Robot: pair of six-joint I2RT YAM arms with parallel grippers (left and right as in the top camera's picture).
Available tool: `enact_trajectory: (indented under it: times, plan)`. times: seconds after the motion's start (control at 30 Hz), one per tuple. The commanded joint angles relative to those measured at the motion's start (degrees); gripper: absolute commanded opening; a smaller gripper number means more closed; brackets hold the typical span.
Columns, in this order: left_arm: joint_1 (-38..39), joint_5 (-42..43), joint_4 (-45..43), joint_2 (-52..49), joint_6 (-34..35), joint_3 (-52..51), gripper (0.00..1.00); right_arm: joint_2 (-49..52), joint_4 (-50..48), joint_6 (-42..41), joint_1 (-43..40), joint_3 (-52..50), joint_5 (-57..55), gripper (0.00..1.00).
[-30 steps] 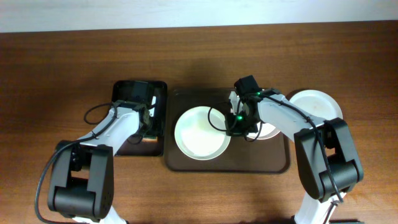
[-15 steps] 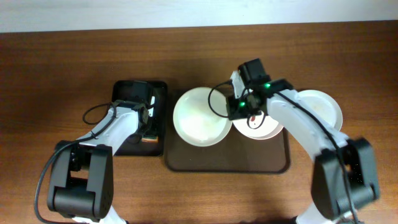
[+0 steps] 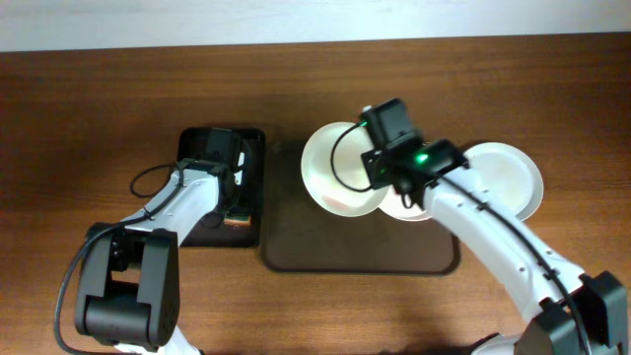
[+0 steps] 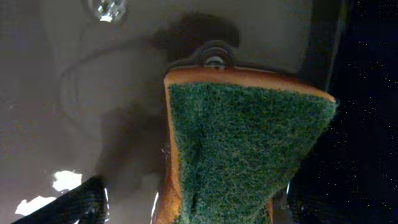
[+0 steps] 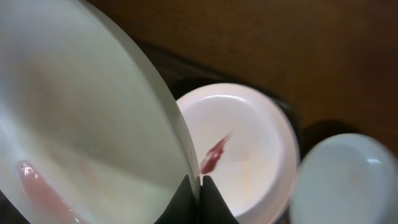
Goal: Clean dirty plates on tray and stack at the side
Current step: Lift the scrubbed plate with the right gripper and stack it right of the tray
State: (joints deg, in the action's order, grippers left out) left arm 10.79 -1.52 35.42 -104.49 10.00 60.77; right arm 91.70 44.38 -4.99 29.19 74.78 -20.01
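Next, I set the pale mint-green plate down with my right gripper on the white plate (image 3: 495, 173) (image 5: 346, 182) next to the brown tray.
My right gripper (image 5: 199, 186) is shut on the rim of a pale mint-green plate (image 5: 81, 124) with a red smear. It holds the plate tilted above the back of the dark brown tray (image 3: 360, 251); the overhead view shows the gripper (image 3: 380, 187) and the plate (image 3: 340, 168). A white plate (image 5: 242, 149) with a red smear lies on the tray below. Another white plate (image 3: 508, 177) lies on the table right of the tray. My left gripper (image 4: 196, 202) is open around a green and orange sponge (image 4: 249, 149), its left finger clear of it; the overhead view also shows this gripper (image 3: 235, 202).
A smaller black tray (image 3: 202, 148) stands left of the brown tray and holds the sponge and my left gripper. The wooden table (image 3: 89, 108) stretches around both trays.
My right gripper has lifted the mint-green plate off the tray's middle and carried it up and toward the back right. The left arm has not moved.
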Motion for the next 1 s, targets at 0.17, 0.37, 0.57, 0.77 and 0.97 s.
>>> enact_trajectory:
  times: [0.17, 0.37, 0.57, 0.77, 0.97]
  plan:
    - [0.02, 1.31, 0.22, -0.17, -0.28, 0.35, 0.9, -1.77, -2.01, 0.5, 11.39, 1.01, -31.17, 0.04]
    - [0.02, 1.31, 0.22, -0.17, -0.28, 0.35, 0.9, -1.77, -3.08, 0.5, 13.18, 1.01, -36.04, 0.04]
    - [0.02, 1.31, 0.22, -0.17, -0.28, 0.35, 0.9, -1.77, -6.14, 2.14, 13.18, 1.03, -40.61, 0.04]
    - [0.02, 1.31, 0.22, -0.17, -0.28, 0.35, 0.9, -1.77, -8.7, -1.42, 12.68, 1.05, -37.64, 0.04]
    - [0.02, 1.31, 0.24, -0.17, -0.28, 0.35, 0.9, -1.77, -6.82, -10.23, 5.11, 1.05, -18.43, 0.04]
